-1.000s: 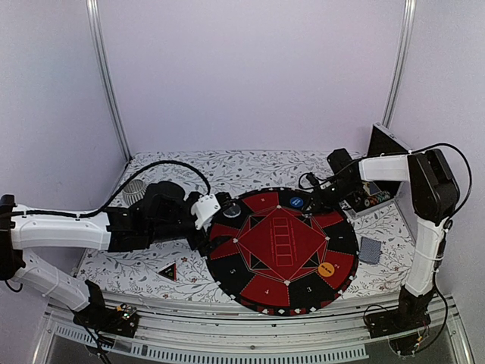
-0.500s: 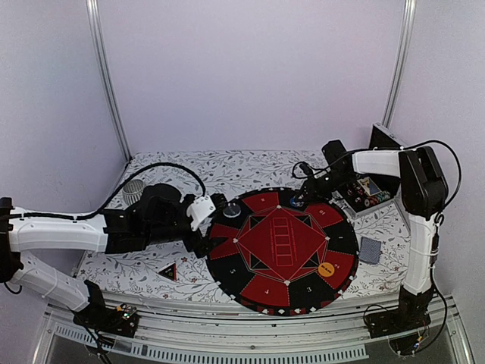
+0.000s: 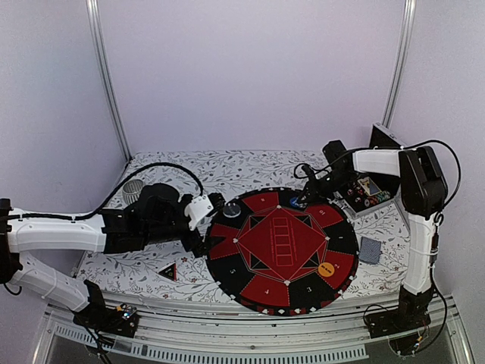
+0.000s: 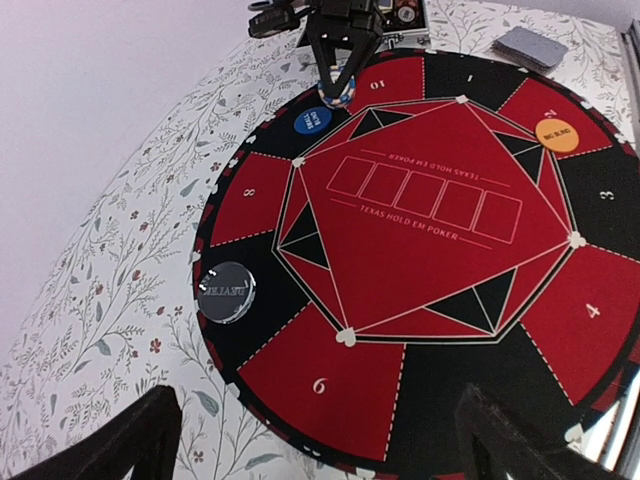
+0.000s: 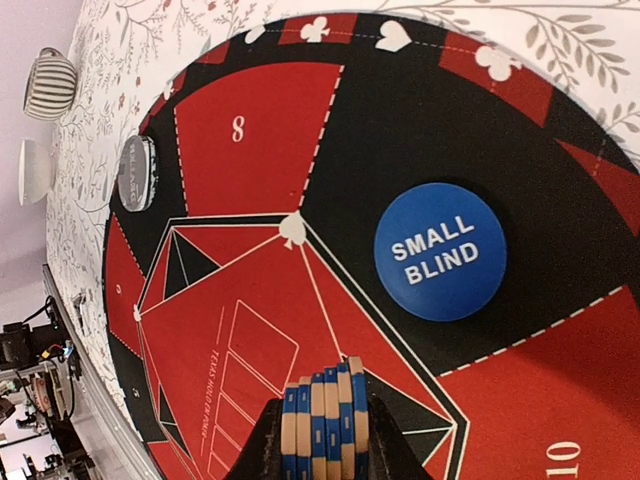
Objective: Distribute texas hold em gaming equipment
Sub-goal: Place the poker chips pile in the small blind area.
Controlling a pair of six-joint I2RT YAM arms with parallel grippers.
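Note:
I should use my right gripper to let go of the poker chips on the red sector (image 3: 265, 203) (image 5: 242, 180) between the dealer disc and the SMALL BLIND disc.
My right gripper (image 3: 300, 199) is shut on a short stack of blue-and-cream poker chips (image 5: 325, 420), held on edge just above the round mat (image 3: 282, 250) near sector 10. A blue SMALL BLIND disc (image 5: 440, 251) lies flat on the mat right beside them. The dark dealer disc (image 4: 228, 291) sits on the mat's left side and an orange disc (image 3: 326, 268) on its near right. The grey-blue card deck (image 3: 370, 249) lies right of the mat, the black-red triangle (image 3: 167, 271) left of it. My left gripper (image 4: 320, 450) stands open and empty over the mat's left edge.
An open case (image 3: 364, 196) with more chips stands at the back right, behind my right gripper. A striped cup (image 3: 134, 191) sits at the back left. The flowered tablecloth (image 4: 110, 300) surrounds the mat.
My right gripper moved slightly left over the mat with the chips in it, then held nearly still. The left arm drew back slightly to the left.

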